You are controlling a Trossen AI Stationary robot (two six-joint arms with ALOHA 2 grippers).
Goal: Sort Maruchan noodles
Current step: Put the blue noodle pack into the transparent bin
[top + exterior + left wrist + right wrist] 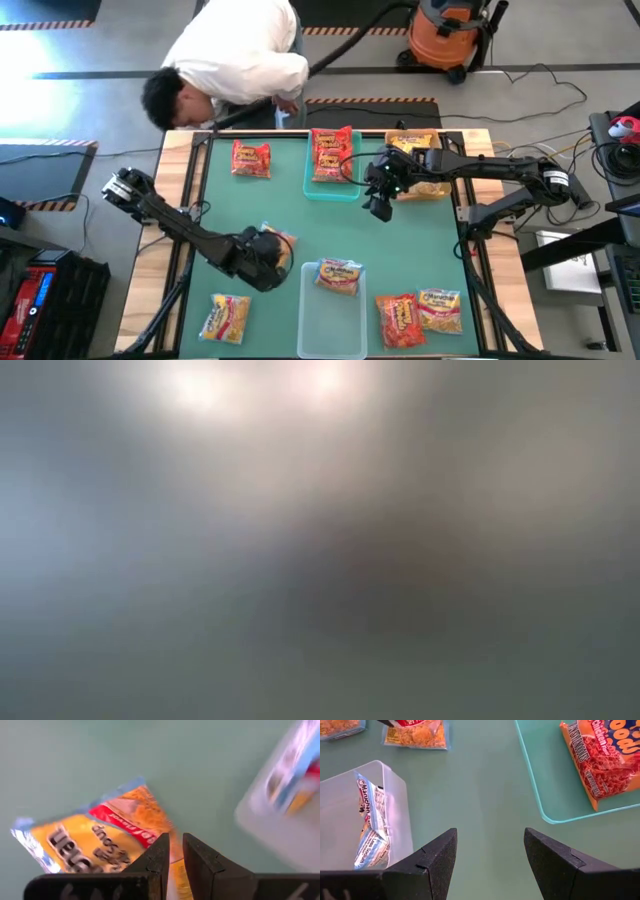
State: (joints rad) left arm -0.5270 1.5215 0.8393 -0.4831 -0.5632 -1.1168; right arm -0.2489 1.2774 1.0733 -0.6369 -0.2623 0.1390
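Observation:
The nearly shut fingers of my left gripper are pinching the yellow-orange packet [131, 826], and it still isn't in the clear bin, so next I should carry it toward that bin; it's too early to let go of it.
Maruchan packets lie about the green mat. A red one [251, 158] is near the far edge; a yellow one [225, 318], a red one [400, 318] and a yellow-orange one [440, 308] are near the near edge. My left gripper [268, 258] is at the mat's middle-left, shut on a yellow-orange packet [100, 840]. My right gripper [490, 837] hangs open over bare mat, between the teal bin [545, 810] and the clear bin [395, 785]. It touches nothing. The low view shows only blur. My left gripper pinches the yellow-orange packet between its two fingers at one edge [173, 857], beside the red band. The rest of the packet spreads out past the fingertips [160, 845]. I cannot tell whether it is lifted clear or lies on the mat.
The teal bin [312, 185] holds red packets. The tan bin [420, 188] holds yellow ones. The clear bin [333, 330] holds one packet [338, 275]. A person [235, 60] bends over the table's far edge. Bare mat lies between the two grippers.

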